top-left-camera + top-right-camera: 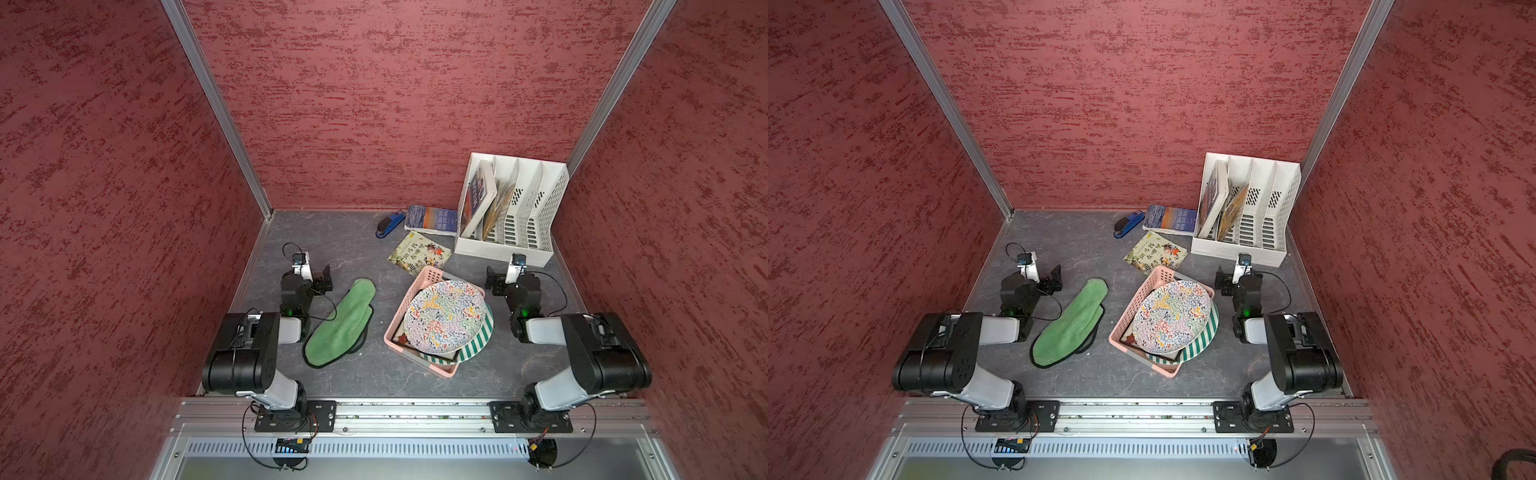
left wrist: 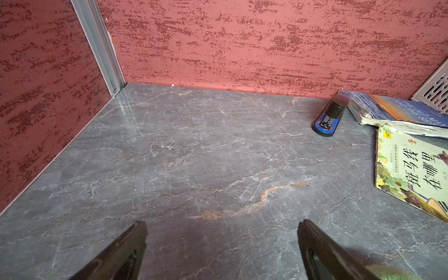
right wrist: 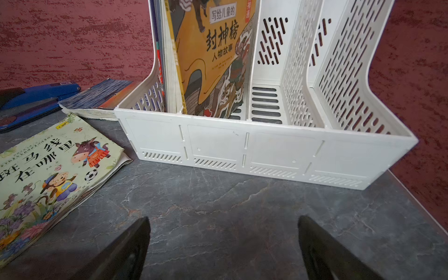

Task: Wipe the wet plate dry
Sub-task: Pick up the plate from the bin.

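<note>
Next, I move my right gripper to the many-coloured plate's edge (image 1: 484,314) on the side nearest it, above the green-striped plate, and close it there.
A plate (image 1: 442,316) (image 1: 1173,316) with a many-coloured squiggle pattern lies tilted on top of a green-striped plate (image 1: 478,345) in a pink basket (image 1: 432,274) at mid-table. Wetness does not show on it. A green cloth (image 1: 340,324) (image 1: 1069,326) lies folded on the table left of the basket. My left gripper (image 1: 326,277) (image 2: 221,223) is open and empty over bare table, just left of the cloth's far end. My right gripper (image 1: 494,282) (image 3: 223,219) is open and empty to the right of the basket's far corner. Neither wrist view shows the plate.
A white file rack (image 1: 511,216) (image 3: 266,150) with books stands at the back right, close ahead of my right gripper. A picture book (image 1: 419,253) (image 3: 48,174), a blue book (image 1: 432,218) and a blue stapler (image 1: 390,224) (image 2: 331,116) lie behind the basket. Red walls enclose three sides.
</note>
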Tool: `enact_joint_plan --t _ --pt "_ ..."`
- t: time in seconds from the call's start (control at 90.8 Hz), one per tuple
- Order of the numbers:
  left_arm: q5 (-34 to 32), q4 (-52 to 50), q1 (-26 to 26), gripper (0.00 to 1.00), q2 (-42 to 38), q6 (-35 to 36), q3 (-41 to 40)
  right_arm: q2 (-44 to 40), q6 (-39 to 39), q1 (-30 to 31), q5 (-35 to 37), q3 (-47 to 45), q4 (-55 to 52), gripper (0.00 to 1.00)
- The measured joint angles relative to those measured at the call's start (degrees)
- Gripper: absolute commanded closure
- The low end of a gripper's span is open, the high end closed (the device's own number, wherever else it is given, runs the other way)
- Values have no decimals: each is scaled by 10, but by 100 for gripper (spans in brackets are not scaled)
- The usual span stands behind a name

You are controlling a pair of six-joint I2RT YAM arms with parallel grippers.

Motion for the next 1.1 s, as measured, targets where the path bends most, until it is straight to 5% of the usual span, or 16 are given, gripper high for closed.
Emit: enact_joint_plan --t 0.408,0.716,0.914,1.102 --pt "0 0 0 0 0 0 0 -18 2 0 7 0 -26 1" --pt "-14 -9 -3 0 -6 -3 0 -382 132 -1 62 136 -421 2" --pt "-106 -202 -37 0 -228 -76 29 -552 250 -1 3 241 -678 23" --pt "-87 -365 -169 0 -349 -208 132 -519 321 32 -139 308 -847 41"
